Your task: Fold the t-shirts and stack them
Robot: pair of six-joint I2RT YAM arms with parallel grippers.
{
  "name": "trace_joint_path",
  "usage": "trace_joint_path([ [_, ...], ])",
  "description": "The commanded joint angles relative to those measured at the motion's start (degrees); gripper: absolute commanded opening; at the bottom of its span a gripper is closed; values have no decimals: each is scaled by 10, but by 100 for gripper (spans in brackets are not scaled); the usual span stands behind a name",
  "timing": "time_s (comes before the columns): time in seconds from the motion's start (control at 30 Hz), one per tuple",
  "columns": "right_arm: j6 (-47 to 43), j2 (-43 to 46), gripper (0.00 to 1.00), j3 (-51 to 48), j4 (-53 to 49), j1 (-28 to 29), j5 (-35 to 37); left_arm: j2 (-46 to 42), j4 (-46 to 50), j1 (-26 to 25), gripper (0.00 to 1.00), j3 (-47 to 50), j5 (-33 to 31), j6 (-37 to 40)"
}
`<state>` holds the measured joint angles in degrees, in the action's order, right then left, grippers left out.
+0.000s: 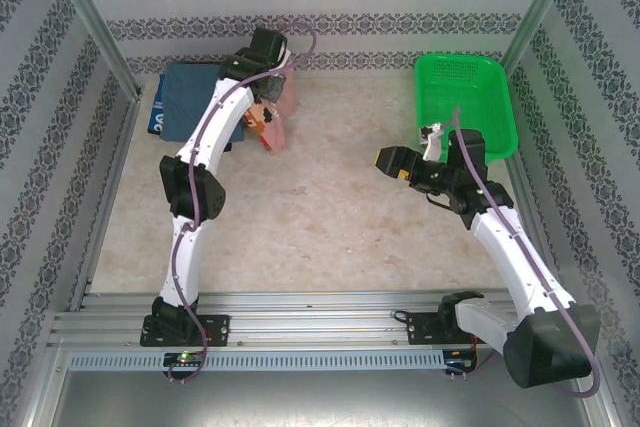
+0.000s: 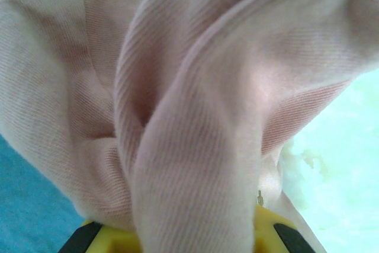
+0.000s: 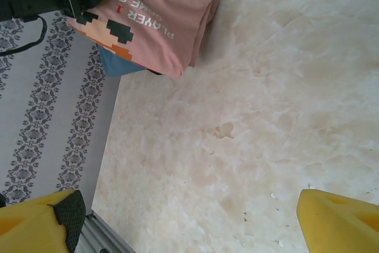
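Observation:
Next, I lay the pink t-shirt on top of the blue-grey t-shirt (image 1: 208,94) and let go of it there with my left gripper.
At the back left, the dusty-pink t-shirt (image 1: 281,107) with its pixel print (image 3: 112,28) hangs beside a blue-grey t-shirt (image 1: 190,97). My left gripper (image 1: 266,119) is shut on a bunched fold of the pink t-shirt (image 2: 195,117). That cloth covers the yellow fingers (image 2: 275,236) almost entirely. Blue cloth (image 2: 23,205) shows below it, and the blue-grey t-shirt (image 3: 118,63) peeks from behind the pink one. My right gripper (image 1: 392,160) hovers over bare table at mid right. It (image 3: 186,205) stands open, with nothing between its fingers (image 3: 337,223).
A green mesh basket (image 1: 500,107) stands at the back right, just behind the right arm. Patterned walls and metal posts close in the table. The marble-look tabletop (image 1: 320,217) stretches between the arms, with the aluminium rail (image 1: 320,312) along its near edge.

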<state>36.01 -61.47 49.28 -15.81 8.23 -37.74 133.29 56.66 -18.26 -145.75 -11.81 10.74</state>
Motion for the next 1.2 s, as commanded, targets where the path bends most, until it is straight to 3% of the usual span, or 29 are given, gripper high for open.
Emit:
trace_joint_path([
  [0.0, 5, 6, 94, -5, 30, 11, 11, -50, 2, 9, 0, -23, 25, 11],
  [0.37, 17, 8, 98, -8, 81, 49, 21, -86, -23, 75, 0, -40, 94, 12],
  [0.63, 10, 18, 98, -5, 62, 74, 38, -96, -33, 134, 0, -41, 157, -12],
  [0.93, 19, 17, 98, -6, 54, 91, 56, -45, -56, 200, 0, -30, 227, -41],
  [1.17, 21, 19, 98, 8, 19, 93, 69, 18, -85, 281, 0, -23, 288, -94],
])
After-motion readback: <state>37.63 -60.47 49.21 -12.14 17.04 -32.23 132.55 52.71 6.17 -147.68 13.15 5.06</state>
